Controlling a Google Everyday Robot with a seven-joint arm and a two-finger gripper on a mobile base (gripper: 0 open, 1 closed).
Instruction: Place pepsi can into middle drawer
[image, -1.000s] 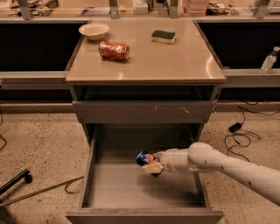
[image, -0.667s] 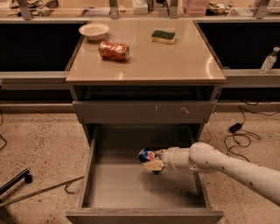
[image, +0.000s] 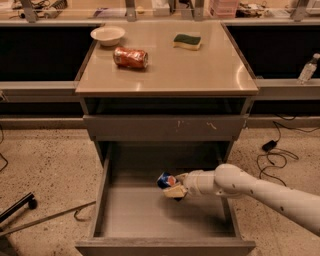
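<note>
Next, I release the blue pepsi can from my gripper somewhere around the centre of the middle drawer's grey bottom (image: 173, 197).
The middle drawer (image: 125, 212) is pulled out wide, a grey tray with a flat floor. My white arm reaches in from the right. My gripper (image: 172, 185) is shut on the blue pepsi can (image: 166, 180) and holds it low over the drawer's back half, near the middle. Part of the can is hidden by the fingers.
The cabinet top (image: 200, 65) carries an orange-red can (image: 130, 57) lying on its side, a white bowl (image: 107, 35) and a green sponge (image: 187, 41). A closed scratched drawer front (image: 165, 127) sits above. Cables (image: 272, 150) lie on the floor at right, metal bars (image: 30, 212) at left.
The gripper with the pepsi can has shifted slightly right and up inside the drawer. Nothing else has moved.
</note>
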